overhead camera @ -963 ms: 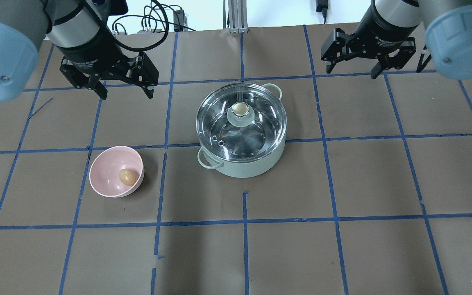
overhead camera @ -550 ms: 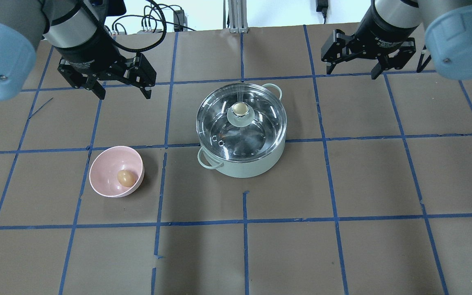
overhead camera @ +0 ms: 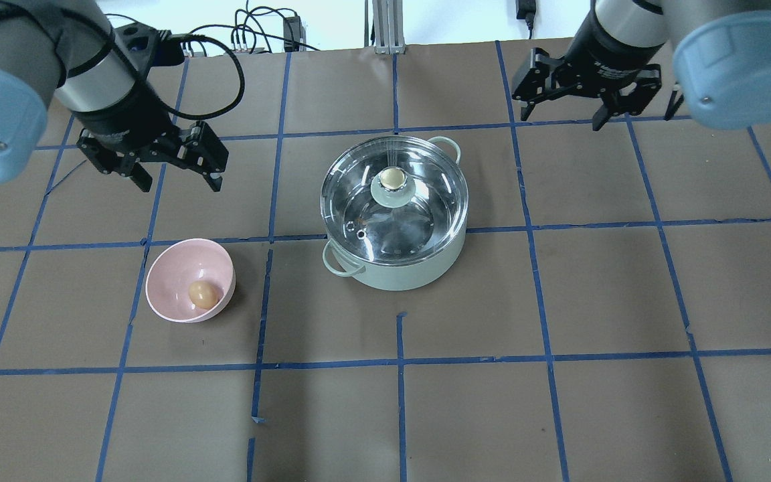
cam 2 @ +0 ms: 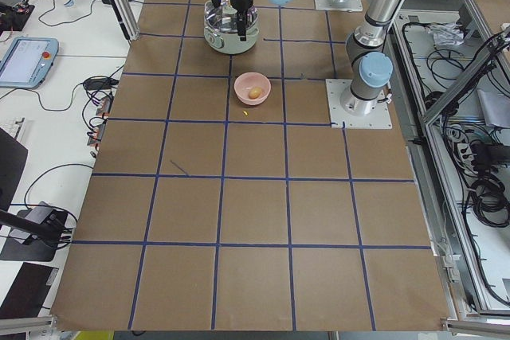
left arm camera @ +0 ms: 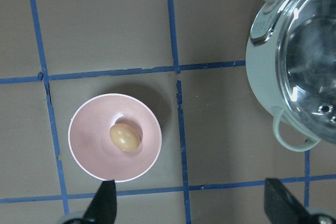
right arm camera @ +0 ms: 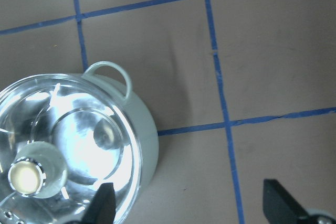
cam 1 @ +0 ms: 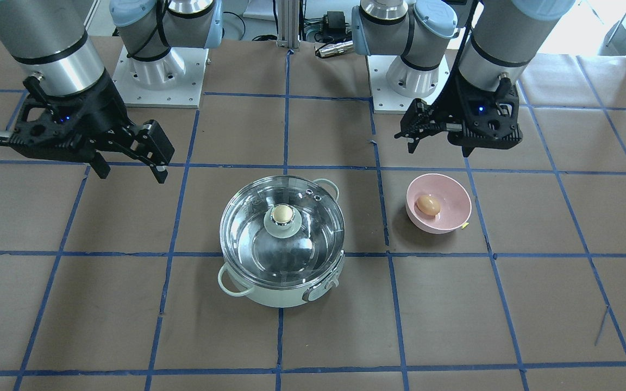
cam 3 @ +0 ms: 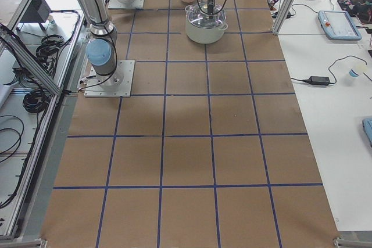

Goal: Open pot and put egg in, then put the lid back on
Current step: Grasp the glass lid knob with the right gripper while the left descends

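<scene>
Next, I lower my left gripper into the pink bowl and close it around the middle of the tan egg (cam 1: 429, 205) (left arm camera: 125, 137).
The mint-white pot (overhead camera: 419, 276) stands mid-table with the glass lid (overhead camera: 425, 201) on it, its beige knob (overhead camera: 393, 178) at centre. The pot also shows in the front view (cam 1: 269, 296), the left wrist view (left arm camera: 265, 72) and the right wrist view (right arm camera: 146, 129). The tan egg (overhead camera: 202, 294) lies in a pink bowl (overhead camera: 164, 268) left of the pot; it also shows in the front view (cam 1: 429, 205) and the left wrist view (left arm camera: 124, 136). My left gripper (overhead camera: 178, 175) is open and empty, above the table behind the bowl. My right gripper (overhead camera: 563, 115) is open and empty, behind and right of the pot.
The table is brown paper with a blue tape grid (overhead camera: 399, 361). The arm bases (cam 1: 155, 76) stand at the robot's edge. Cables (overhead camera: 251, 33) lie beyond the table's far edge in the overhead view.
My left gripper has moved nearer the pink bowl. My right gripper has shifted slightly left. The egg has rolled a little in the bowl. Both grippers stay open.
</scene>
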`<state>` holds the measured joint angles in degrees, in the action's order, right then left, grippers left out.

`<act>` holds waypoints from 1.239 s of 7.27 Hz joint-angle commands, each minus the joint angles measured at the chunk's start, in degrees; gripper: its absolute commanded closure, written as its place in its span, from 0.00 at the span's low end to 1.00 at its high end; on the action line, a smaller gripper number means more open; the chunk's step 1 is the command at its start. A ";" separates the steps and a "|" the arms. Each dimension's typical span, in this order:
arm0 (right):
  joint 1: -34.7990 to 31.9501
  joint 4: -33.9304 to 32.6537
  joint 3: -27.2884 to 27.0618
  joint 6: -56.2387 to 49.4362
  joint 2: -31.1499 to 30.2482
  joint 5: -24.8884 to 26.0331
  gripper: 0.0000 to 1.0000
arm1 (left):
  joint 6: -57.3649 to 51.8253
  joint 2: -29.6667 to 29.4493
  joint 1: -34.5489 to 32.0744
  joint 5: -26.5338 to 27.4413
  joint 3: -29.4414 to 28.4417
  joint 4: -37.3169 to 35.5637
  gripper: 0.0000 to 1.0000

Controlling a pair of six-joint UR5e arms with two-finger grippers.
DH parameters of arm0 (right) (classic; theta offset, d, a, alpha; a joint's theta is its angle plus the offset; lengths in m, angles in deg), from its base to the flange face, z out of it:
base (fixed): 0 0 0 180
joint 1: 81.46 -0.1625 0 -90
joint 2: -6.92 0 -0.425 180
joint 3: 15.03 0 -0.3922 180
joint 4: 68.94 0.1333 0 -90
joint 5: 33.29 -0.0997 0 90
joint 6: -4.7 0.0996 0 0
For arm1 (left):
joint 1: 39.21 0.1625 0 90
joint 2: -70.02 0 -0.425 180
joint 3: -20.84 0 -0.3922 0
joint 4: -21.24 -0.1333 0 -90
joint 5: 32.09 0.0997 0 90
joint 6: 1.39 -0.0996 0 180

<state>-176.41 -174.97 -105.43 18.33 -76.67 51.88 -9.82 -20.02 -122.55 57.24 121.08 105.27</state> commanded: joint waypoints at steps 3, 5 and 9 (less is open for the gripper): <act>-15.69 -6.29 1.63 15.54 8.52 5.18 0.00 | -11.05 -0.66 10.09 0.06 19.96 -19.58 0.01; -17.81 -7.43 1.72 16.33 10.63 5.10 0.00 | -10.56 -2.06 10.82 -0.38 24.65 -27.58 0.01; -18.08 -10.25 1.55 16.78 13.71 5.01 0.01 | -4.15 -7.16 9.34 -0.30 24.57 -31.39 0.01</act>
<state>-194.45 -184.79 -103.81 35.11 -63.50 56.83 -16.00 -26.30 -112.36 56.89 145.60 74.49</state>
